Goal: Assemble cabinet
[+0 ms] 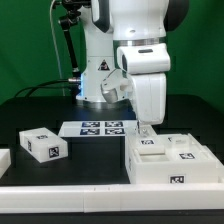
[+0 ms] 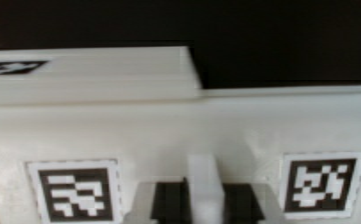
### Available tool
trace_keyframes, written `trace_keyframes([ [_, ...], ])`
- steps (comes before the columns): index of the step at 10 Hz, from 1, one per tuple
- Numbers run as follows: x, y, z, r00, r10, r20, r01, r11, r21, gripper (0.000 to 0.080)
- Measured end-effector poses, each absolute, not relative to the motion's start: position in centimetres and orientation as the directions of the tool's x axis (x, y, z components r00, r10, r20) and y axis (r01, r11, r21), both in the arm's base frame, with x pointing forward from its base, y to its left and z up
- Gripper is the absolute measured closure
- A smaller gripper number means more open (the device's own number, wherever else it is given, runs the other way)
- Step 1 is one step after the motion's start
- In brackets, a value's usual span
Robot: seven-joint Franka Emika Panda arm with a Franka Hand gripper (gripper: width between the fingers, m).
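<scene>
My gripper has the wide white cabinet body (image 1: 156,156) by its thin ridge. I should move it a little farther from the small white tagged block before letting go.
The cabinet (image 1: 170,162) is a large white boxy shell with tags, standing at the front on the exterior view's right. My gripper (image 1: 145,131) reaches straight down onto the door handle at its back top edge. In the wrist view the white part I hold (image 2: 195,130) fills most of the picture, with one tag on each side. My gripper (image 2: 203,203) has its two dark fingers (image 2: 168,203) close against both sides of the thin upright white handle of a door being slid into the cabinet. The jaws stand nearly together, shut on that handle.
A small white tagged block (image 1: 42,144) lies on the exterior view's left. The marker board (image 1: 100,128) lies behind, by the robot base. Another white piece (image 1: 4,160) shows at the left edge. A white tagged surface (image 2: 88,68) of the cabinet lies beyond the held part in the wrist view.
</scene>
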State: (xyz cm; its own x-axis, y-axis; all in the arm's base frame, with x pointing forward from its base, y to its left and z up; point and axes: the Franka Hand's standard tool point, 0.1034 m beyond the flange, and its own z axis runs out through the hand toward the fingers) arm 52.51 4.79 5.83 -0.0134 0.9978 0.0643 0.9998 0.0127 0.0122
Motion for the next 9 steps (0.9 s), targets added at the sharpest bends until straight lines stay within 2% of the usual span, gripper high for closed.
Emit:
trace_keyframes([
  [5,57.7,5.0,6.0,0.000,0.996,0.092,0.998,-0.006,0.066,0.0729],
  [7,57.9,5.0,5.8,0.001,0.996,0.088,0.999,-0.004,0.036,0.0727],
  [9,57.9,5.3,5.9,0.000,0.996,0.086,1.000,-0.003,0.028,0.0727],
])
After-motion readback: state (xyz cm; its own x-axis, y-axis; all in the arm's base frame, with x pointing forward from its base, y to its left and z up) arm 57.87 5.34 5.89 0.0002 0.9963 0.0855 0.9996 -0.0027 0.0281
